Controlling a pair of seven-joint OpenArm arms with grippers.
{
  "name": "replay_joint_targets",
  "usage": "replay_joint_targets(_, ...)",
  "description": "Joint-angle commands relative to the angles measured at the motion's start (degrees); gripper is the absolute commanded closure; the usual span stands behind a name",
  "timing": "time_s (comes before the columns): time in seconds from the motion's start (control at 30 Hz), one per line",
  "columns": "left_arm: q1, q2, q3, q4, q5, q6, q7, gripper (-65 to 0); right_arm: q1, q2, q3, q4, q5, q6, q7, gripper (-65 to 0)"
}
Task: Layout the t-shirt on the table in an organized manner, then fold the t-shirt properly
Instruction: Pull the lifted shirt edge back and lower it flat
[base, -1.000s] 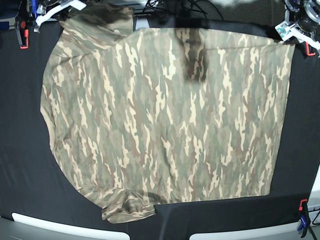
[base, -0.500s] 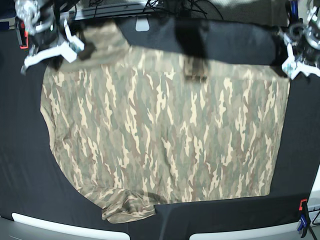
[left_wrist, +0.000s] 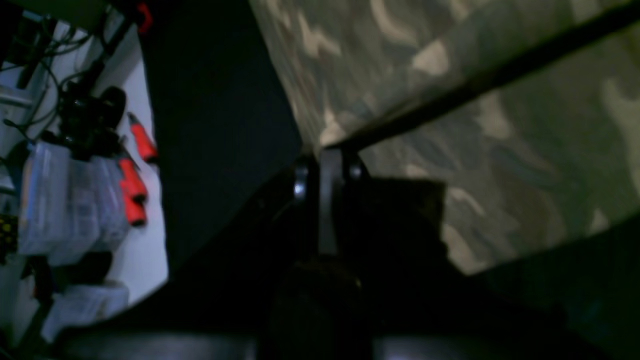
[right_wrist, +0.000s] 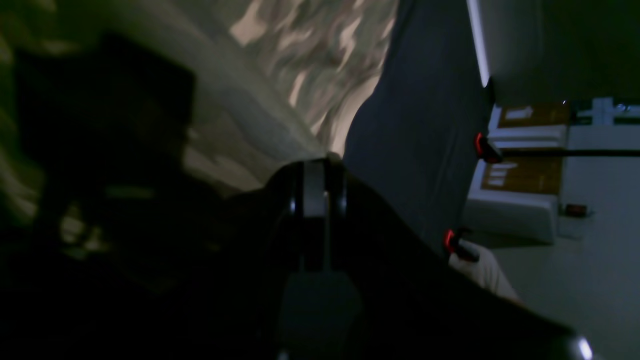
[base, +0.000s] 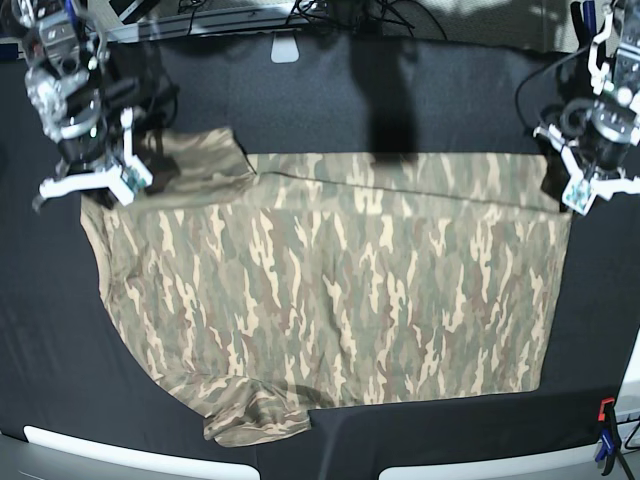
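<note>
Next, I let go of the t-shirt's doubled-over edge with my right gripper on the flat camouflage cloth (base: 140, 268) by the t-shirt's side edge.
The camouflage t-shirt (base: 330, 290) lies spread on the black table (base: 440, 90), its far edge doubled over toward the near side in a raised band. My left gripper (base: 572, 197), at the right of the base view, is shut on the shirt's far right corner. The left wrist view shows the gripper (left_wrist: 325, 156) pinching the t-shirt (left_wrist: 500, 125) at that fold. My right gripper (base: 120, 185) is shut on the far left sleeve area. In the right wrist view the closed gripper (right_wrist: 315, 167) holds the t-shirt (right_wrist: 320, 65), with everything below in deep shadow.
Cables (base: 330, 12) run along the far table edge, with a white tag (base: 285, 48) just inside it. A blue-and-orange clamp (base: 605, 435) sits at the near right corner. Red-handled tools (left_wrist: 135, 170) hang beside the table. White strips (base: 100, 450) line the near edge.
Both grippers have come from the far corners toward the near side, dragging the shirt's far edge over itself. A wide band of black table now shows beyond the shirt.
</note>
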Motion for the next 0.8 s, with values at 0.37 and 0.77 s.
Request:
replay_joint_targets(0.37,-5.2,1.9,-0.6,0.7,-3.2,0.8,-1.1,0.0,11.5,-5.1,0.6,-9.7,4.9,4.3,3.5,0.0)
replay_joint_targets(0.77,-11.6,5.7,-0.6,-7.0,-3.2,0.9,-1.1,0.0,17.8,-5.9,0.5,-16.8,4.9,9.1,3.7,0.0)
